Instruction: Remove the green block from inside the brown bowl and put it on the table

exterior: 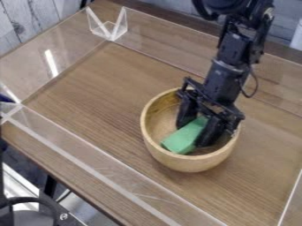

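My gripper releases the green block next on the bare wood (133, 120) close beside the brown bowl, toward the bowl's clear side.
The brown bowl (162, 152) sits on the table (94, 97), right of centre. Inside it the green block (183, 139) lies tilted, its upper end raised toward the far right wall of the bowl. My gripper (204, 131) reaches steeply down into the bowl from the upper right. Its black fingers (189, 113) stand on either side of the block's upper end and are shut on it. The fingertips and the block's far end are partly hidden behind the gripper body.
Low clear acrylic walls (71, 154) run along the table's edges. A small clear bracket (109, 24) stands at the back left corner. Bare wood-grain surface spreads left of and in front of the bowl.
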Tool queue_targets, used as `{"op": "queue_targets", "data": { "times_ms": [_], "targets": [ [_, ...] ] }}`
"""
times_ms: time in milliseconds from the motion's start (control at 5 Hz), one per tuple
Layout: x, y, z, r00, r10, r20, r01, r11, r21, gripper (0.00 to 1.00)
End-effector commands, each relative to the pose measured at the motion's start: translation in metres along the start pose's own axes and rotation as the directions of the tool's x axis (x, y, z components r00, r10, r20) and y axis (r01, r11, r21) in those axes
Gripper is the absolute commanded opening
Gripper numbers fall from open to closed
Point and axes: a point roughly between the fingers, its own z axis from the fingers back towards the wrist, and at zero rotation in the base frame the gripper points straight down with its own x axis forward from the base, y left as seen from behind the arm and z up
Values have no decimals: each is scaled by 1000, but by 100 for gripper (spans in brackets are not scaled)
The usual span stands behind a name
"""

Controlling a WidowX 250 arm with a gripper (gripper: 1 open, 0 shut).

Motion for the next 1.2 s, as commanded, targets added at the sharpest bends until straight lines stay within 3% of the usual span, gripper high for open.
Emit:
{"op": "queue_targets", "data": {
  "times_ms": [0,400,800,1000],
  "targets": [
    [1,-6,34,994,-7,108,4,1000,25,0],
    [-6,-11,38,994,-31,107,26,999,42,0],
    [-11,-19,64,986,24,168,-25,1000,3,0],
    [-15,-16,83,981,-16,193,21,1000,-21,0]
  ]
}}
